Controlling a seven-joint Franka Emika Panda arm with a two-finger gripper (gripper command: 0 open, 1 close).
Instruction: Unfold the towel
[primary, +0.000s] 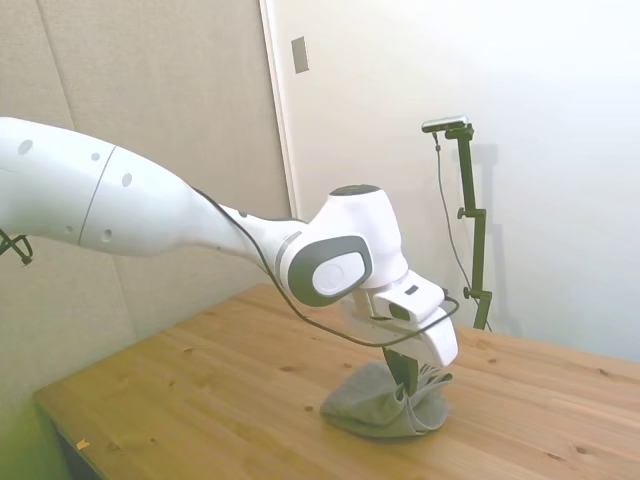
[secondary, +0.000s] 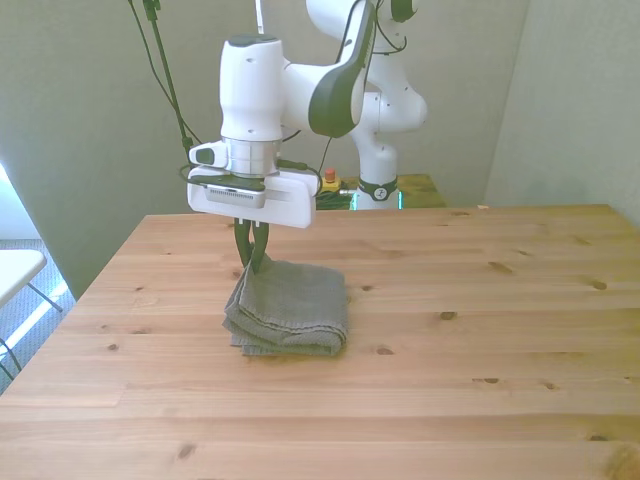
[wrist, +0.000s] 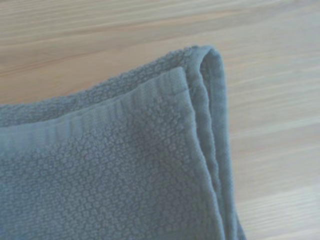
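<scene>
I will release the towel's raised edge on the bare wood (primary: 261, 362) between the bunched towel and beige wall.
The grey towel (secondary: 297, 306) lies folded in several layers on the wooden table (secondary: 480, 330), toward the front view's left. My gripper (secondary: 252, 262) points straight down at the towel's far left corner, its fingers pinched together on the cloth. In the side view the towel (primary: 365, 412) bunches up around the gripper (primary: 408, 390), and its edge is raised there. The wrist view shows a folded corner of the towel (wrist: 125, 175) from close by, with stacked hems lying on the wood.
Bare wooden table (primary: 230, 390) surrounds the towel on all sides. The table's left edge in the front view lies about a towel's width from the cloth.
</scene>
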